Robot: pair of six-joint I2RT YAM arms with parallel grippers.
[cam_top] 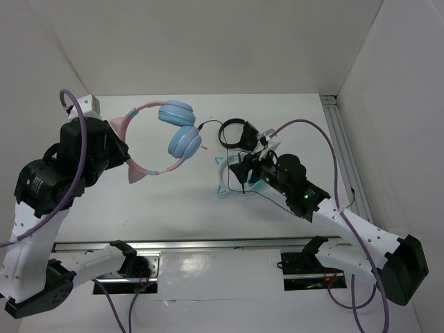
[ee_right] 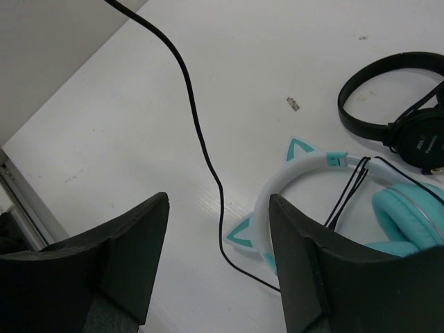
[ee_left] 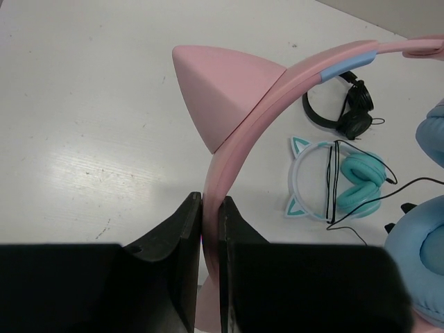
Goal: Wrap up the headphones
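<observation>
Next, my right gripper pinches the cable (ee_right: 221, 225), which is loose between its open fingers and dark, before my left gripper swings the headphones around it.
The headphones (cam_top: 173, 132) have a pink headband, light-blue ear cups and pink cat ears, and hang lifted over the table's left middle. My left gripper (cam_top: 129, 159) is shut on the pink headband (ee_left: 239, 142) just below a cat ear (ee_left: 222, 87). A blue ear cup (ee_left: 424, 253) shows at the right edge of the left wrist view. The thin dark cable (ee_right: 201, 142) runs down across the table between the fingers of my right gripper (ee_right: 218, 229). My right gripper (cam_top: 237, 170) is open, low over the table, and nothing is gripped in it.
A teal-cupped pair with a white cat-ear band (cam_top: 225, 177) lies under my right gripper and shows in both wrist views (ee_left: 343, 184) (ee_right: 305, 173). A small all-black pair (cam_top: 236, 133) lies behind it (ee_right: 388, 104). White walls enclose the table; a rail runs along the right edge.
</observation>
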